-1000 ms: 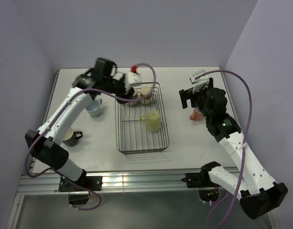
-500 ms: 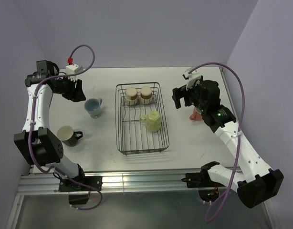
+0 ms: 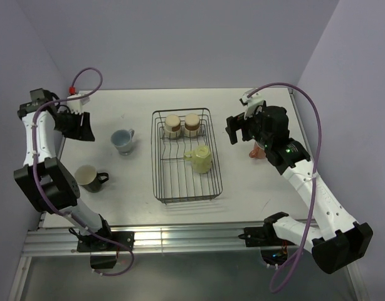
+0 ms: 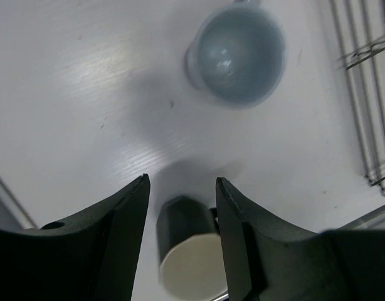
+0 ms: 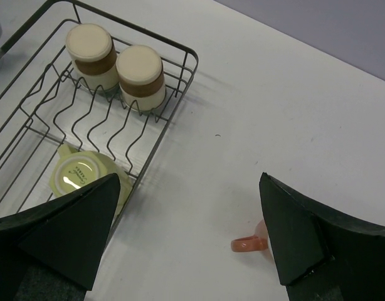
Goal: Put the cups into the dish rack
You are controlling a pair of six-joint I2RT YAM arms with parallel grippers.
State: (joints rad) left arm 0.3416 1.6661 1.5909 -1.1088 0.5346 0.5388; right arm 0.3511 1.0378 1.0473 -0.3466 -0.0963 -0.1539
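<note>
Next, my left gripper grips the black cup's rim (image 3: 76,173) (image 4: 163,262) on the side opposite the cup's handle.
The black wire dish rack (image 3: 156,157) stands mid-table. Two tan tumblers (image 3: 172,125) (image 3: 192,124) stand upside down at its far end, and the pale yellow mug (image 3: 200,159) lies in its middle. The pale blue-grey cup (image 3: 123,141) and the black cup (image 3: 89,178) stand left of the rack. My left gripper (image 3: 79,127) is open and empty at the far left, high over the table. In its wrist view the black cup (image 4: 183,244) shows between the fingers and the blue-grey cup (image 4: 239,53) beyond. My right gripper (image 3: 242,128) is open and empty. The salmon-pink mug (image 5: 246,243) sits beside its right finger.
In the right wrist view the rack's corner (image 5: 194,58) and both tumblers (image 5: 91,49) (image 5: 141,70) lie to the left, with the yellow mug (image 5: 79,179) by the left finger. The rack's edge (image 4: 362,94) shows in the left wrist view. Purple walls enclose the table.
My left arm has swung from the rack's far end out to the table's far left, leaving a second tumbler in the rack. My right gripper has shifted slightly left.
</note>
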